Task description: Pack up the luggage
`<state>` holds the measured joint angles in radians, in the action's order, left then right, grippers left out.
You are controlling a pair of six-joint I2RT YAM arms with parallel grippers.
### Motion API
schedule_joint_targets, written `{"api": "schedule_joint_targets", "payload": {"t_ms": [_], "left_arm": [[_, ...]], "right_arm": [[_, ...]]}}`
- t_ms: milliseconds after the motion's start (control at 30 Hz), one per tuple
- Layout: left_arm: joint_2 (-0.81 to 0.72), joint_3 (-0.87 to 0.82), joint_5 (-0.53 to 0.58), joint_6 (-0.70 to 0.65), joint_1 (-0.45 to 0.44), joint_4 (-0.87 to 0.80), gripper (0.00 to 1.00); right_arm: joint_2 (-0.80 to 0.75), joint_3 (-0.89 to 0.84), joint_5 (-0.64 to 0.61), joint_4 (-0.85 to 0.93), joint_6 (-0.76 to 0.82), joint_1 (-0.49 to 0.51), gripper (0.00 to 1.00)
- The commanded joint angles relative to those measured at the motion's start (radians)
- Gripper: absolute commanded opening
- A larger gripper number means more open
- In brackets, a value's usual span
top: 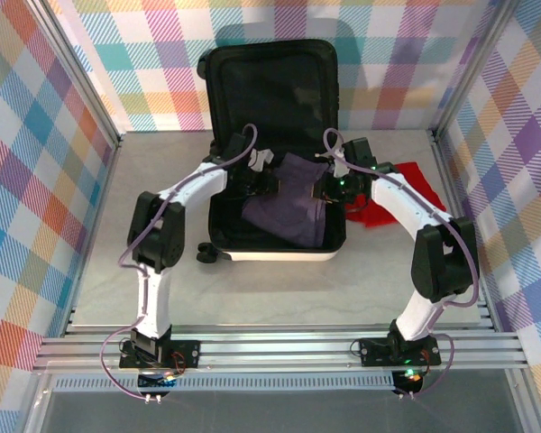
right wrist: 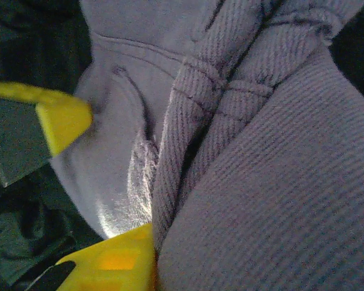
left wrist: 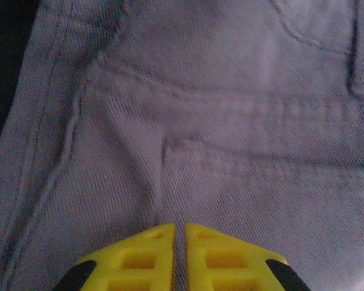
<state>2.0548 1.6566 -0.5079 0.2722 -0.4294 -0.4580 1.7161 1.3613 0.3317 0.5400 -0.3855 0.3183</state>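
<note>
Next, I open my right gripper, back it clear, turn it and pinch the bunched fold [right wrist: 200,115] near the waistband, because the purple garment's flap covers one of its fingers.
The luggage [top: 275,255] lies open on the table, its white shell rimming a black lining and its lid [top: 270,90] standing up at the back. A purple garment [top: 293,207] lies inside the lower half. My left gripper [top: 269,179] is at the garment's upper left. In the left wrist view its yellow fingertips [left wrist: 179,227] are nearly together, pinching a thin fold of purple cloth [left wrist: 230,121]. My right gripper [top: 329,188] is at the garment's upper right. One yellow finger [right wrist: 115,260] presses a bunched fold of the purple cloth [right wrist: 279,200], and the cloth hides the other finger.
A red cloth [top: 392,194] lies on the table just right of the suitcase, under my right arm. Black wheels [top: 207,255] stick out at the suitcase's near left corner. Plaid walls and metal rails enclose the table.
</note>
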Motion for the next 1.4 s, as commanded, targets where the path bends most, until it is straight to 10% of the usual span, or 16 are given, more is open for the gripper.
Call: {"api": "schedule_joint_targets", "payload": {"t_ms": [0, 167, 800, 1367], "left_arm": [[-0.165, -0.101, 0.04, 0.059, -0.005, 0.071, 0.12], [-0.309, -0.23, 0.127, 0.103, -0.022, 0.067, 0.12], [-0.298, -0.231, 0.228, 0.092, -0.104, 0.041, 0.22], [-0.197, -0.227, 0.251, 0.121, -0.127, 0.096, 0.3]], "right_arm": [[-0.001, 0.055, 0.147, -0.037, 0.107, 0.013, 0.22], [0.032, 0.108, 0.256, -0.019, 0.171, 0.012, 0.2], [0.23, 0.098, -0.161, 0.074, 0.037, 0.018, 0.26], [-0.08, 0.099, -0.066, 0.234, 0.136, 0.025, 0.56]]}}
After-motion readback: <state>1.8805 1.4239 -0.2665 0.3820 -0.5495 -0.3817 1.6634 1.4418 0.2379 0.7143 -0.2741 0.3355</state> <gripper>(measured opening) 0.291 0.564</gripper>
